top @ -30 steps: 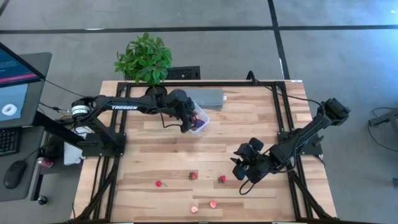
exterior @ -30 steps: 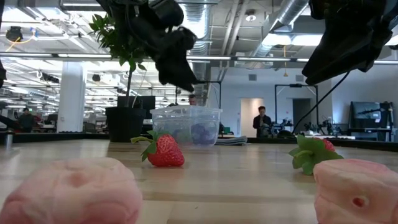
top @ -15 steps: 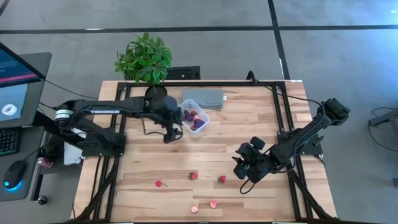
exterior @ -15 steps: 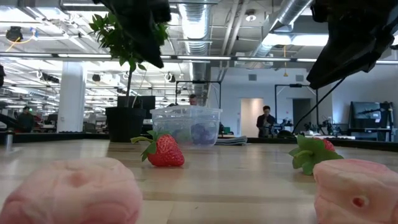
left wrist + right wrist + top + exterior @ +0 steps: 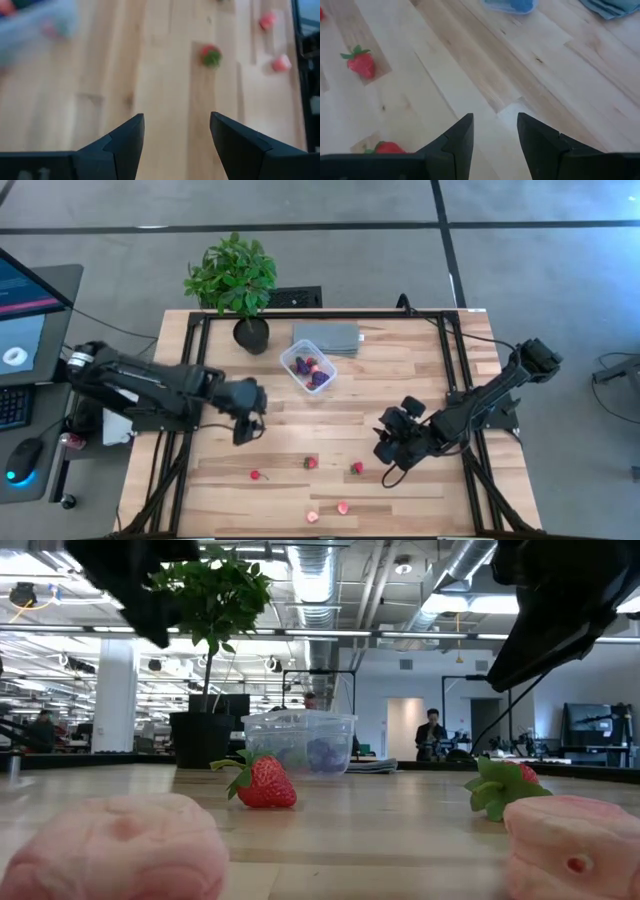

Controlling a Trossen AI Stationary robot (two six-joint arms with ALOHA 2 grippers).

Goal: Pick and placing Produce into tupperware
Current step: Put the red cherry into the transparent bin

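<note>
Next, I close my left gripper on the round body [image 5: 254,475] of the small red fruit, the loose piece closest to the rail by my left arm.
The tupperware [image 5: 308,368] is a clear box on the far middle of the table with red and purple-blue pieces inside; it also shows in the low view [image 5: 300,743]. Loose produce lies near the near edge: red strawberries [image 5: 256,475], [image 5: 311,463], [image 5: 357,468] and pale pink pieces [image 5: 313,517], [image 5: 343,507]. My left gripper [image 5: 244,432] hangs open and empty above bare wood, left of and nearer than the tupperware; its wrist view [image 5: 177,130] looks toward a strawberry [image 5: 211,55]. My right gripper [image 5: 385,450] hovers open just right of a strawberry [image 5: 361,62].
A potted plant [image 5: 232,275] stands at the far left corner. A folded grey cloth [image 5: 325,338] lies just beyond the tupperware. Black frame rails run along the table's left and right sides. People stand in the room behind, seen in the low view.
My left gripper has drawn away from above the tupperware, moving toward the table's left and near edge. It now hangs over bare wood. The tupperware and the loose produce stay where they were.
</note>
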